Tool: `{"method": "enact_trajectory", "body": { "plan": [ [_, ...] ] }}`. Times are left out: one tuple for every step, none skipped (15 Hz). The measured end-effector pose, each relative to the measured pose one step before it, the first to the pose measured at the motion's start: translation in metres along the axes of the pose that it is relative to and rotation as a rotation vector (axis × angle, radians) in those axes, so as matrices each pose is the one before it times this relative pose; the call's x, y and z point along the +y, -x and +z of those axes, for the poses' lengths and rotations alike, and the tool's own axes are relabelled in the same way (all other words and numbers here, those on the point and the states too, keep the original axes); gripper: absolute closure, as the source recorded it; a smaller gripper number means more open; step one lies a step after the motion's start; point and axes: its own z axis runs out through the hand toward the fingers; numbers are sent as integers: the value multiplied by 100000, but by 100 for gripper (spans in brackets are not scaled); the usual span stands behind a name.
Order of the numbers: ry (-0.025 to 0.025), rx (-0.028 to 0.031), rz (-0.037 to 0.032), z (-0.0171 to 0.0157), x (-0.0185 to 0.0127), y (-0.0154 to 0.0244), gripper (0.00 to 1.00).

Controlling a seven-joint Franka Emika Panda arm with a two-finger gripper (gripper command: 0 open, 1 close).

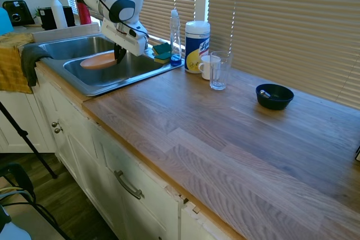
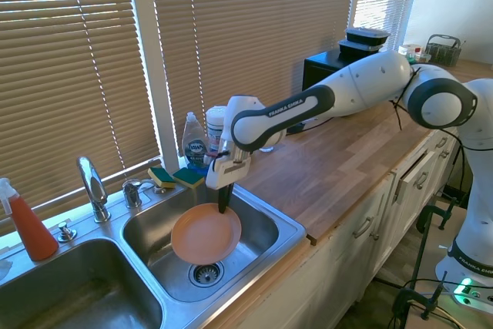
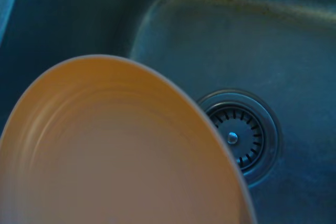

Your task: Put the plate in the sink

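Observation:
The plate will come to rest beside the drain in the basin nearer the wooden counter (image 1: 103, 80), where I should let go of it with my gripper. The plate now hangs tilted just above the drain.
The salmon-orange plate (image 2: 206, 233) hangs tilted inside the sink (image 2: 271, 225), in the basin nearer the wooden counter, just above the drain (image 2: 206, 273). My gripper (image 2: 225, 207) is shut on the plate's far rim and holds it from above. From the other side the plate (image 1: 99, 60) shows low in the same basin of the sink (image 1: 90, 85), with the gripper (image 1: 120, 57) at its edge. Close up, the plate (image 3: 121, 150) fills the left of the wrist view, with the drain (image 3: 239, 136) beyond it.
Behind the sink stand a chrome faucet (image 2: 92, 186), two sponges (image 2: 176, 177), a soap bottle (image 2: 194, 142) and a wipes canister (image 1: 197, 46). On the counter are a white mug (image 1: 208, 66), a clear glass (image 1: 219, 70) and a dark blue bowl (image 1: 274, 96). A red spray bottle (image 2: 27, 221) stands at left.

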Motion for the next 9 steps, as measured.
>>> {"method": "enact_trajectory", "body": {
  "plan": [
    [902,783,474,1736,-332,-581,100],
    [1248,72,321,1631,-62,-675,100],
    [1154,25,278,1325,-94,-508,100],
    [1141,-30,329,1217,-97,-313,100],
    [949,-219,96,1154,-143,-144,100],
    [741,-469,159,1188,-306,86,100],
    [701,-597,314,970,-311,183,0],
    [513,-307,394,697,-380,172,0],
    [364,162,-20,433,-353,84,0]
  ]
}}
